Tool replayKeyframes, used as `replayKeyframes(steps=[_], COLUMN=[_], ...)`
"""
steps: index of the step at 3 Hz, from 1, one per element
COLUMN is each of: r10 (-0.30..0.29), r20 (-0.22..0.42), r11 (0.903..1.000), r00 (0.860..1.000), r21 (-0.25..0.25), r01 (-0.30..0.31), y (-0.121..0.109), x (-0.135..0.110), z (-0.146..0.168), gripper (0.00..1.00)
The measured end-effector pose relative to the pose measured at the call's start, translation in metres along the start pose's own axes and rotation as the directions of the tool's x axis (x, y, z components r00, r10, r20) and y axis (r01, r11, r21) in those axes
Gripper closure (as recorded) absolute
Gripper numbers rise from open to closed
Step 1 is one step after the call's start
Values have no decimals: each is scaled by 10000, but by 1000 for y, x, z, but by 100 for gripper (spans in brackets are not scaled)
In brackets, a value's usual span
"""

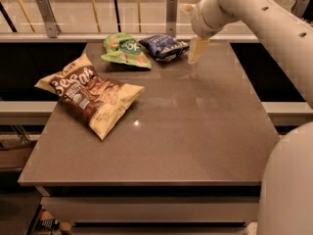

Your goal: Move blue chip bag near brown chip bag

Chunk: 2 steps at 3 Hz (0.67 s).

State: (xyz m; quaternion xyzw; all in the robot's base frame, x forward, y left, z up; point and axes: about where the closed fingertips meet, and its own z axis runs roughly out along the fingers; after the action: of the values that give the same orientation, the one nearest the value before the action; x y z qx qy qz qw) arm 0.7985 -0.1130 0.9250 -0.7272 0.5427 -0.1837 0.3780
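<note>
The robot's gripper will close on the blue chip bag's half (173, 47) that is farther from the green snack bag.
The blue chip bag (164, 46) is small, crinkled and navy with white lettering. It lies at the far edge of the table, touching the right side of a green snack bag (125, 50). The brown chip bag (90, 95) is large and puffy, with pale yellow edges, and lies at the left of the table. My gripper (197, 50) hangs from the white arm (244, 9) just right of the blue bag, close above the table and apart from the bag. It holds nothing that I can see.
The grey-brown table (195, 131) has a front edge near the bottom of the view and a right edge beside my arm's lower body (288, 190). A railing with metal posts (171, 9) runs behind the table's far edge.
</note>
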Motion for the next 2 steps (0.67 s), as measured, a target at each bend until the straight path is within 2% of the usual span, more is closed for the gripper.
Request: replayKeyframes(steps=[2], r10=[-17], r20=[643], r11=[10000], r00=[9979], r21=[15], r01=[16], y=[-5], x=[-7], z=[31], gripper=[0])
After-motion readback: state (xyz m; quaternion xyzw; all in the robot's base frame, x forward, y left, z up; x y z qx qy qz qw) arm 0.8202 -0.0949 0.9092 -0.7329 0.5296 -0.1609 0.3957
